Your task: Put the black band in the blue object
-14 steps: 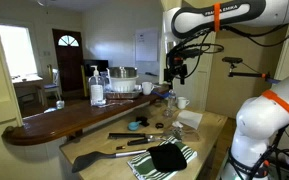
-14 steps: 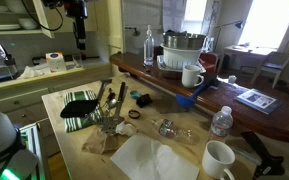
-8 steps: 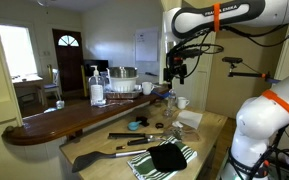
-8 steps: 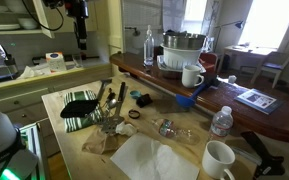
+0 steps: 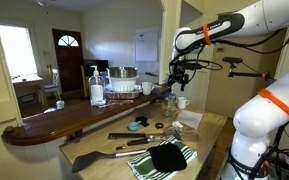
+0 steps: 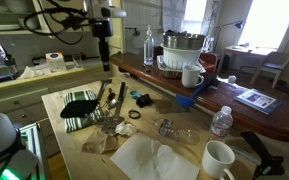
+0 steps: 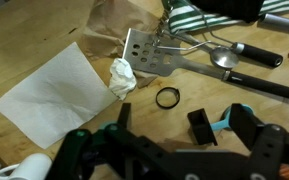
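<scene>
Next, my gripper grips the black band's side [image 5: 159, 124] [image 7: 168, 106] that faces away from the metal spatula.
The black band [image 7: 167, 97] is a small thin loop lying flat on the wooden counter, just beyond my fingers in the wrist view. It also shows in an exterior view [image 6: 134, 115]. The blue object [image 6: 184, 100], a blue spatula with a handle, is near the raised bar ledge, apart from the band. My gripper [image 7: 179, 125] is open and empty, hanging above the counter over the band. It shows in both exterior views [image 5: 173, 82] [image 6: 106, 62].
Around the band lie a crumpled white paper [image 7: 122, 77], a white napkin [image 7: 54, 85], a metal spatula [image 7: 149, 50], a spoon [image 7: 224, 57] and a teal round thing [image 6: 142, 99]. A striped cloth [image 6: 79, 108], a plastic bottle [image 6: 220, 122] and white mugs [image 6: 220, 160] also sit here.
The arm has swung out over the counter and come lower, so the gripper now hangs above the clutter. Nothing on the counter has moved.
</scene>
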`<move>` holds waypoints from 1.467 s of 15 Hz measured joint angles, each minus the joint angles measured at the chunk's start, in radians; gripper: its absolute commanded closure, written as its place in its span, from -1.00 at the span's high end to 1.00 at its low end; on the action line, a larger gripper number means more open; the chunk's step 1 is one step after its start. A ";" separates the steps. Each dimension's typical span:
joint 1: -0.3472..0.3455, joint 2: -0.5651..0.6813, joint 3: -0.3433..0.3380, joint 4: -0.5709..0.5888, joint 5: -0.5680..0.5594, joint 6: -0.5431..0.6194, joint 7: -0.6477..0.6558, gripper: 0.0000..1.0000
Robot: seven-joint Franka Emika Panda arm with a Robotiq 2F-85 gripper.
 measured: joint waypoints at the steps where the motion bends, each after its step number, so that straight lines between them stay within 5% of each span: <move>1: -0.010 0.021 -0.013 -0.016 0.000 0.036 -0.001 1.00; 12: -0.028 0.128 -0.030 -0.047 0.007 0.162 0.010 1.00; 18: -0.063 0.353 -0.070 -0.039 0.025 0.520 0.043 1.00; 22: -0.057 0.527 -0.087 0.000 0.130 0.634 0.021 1.00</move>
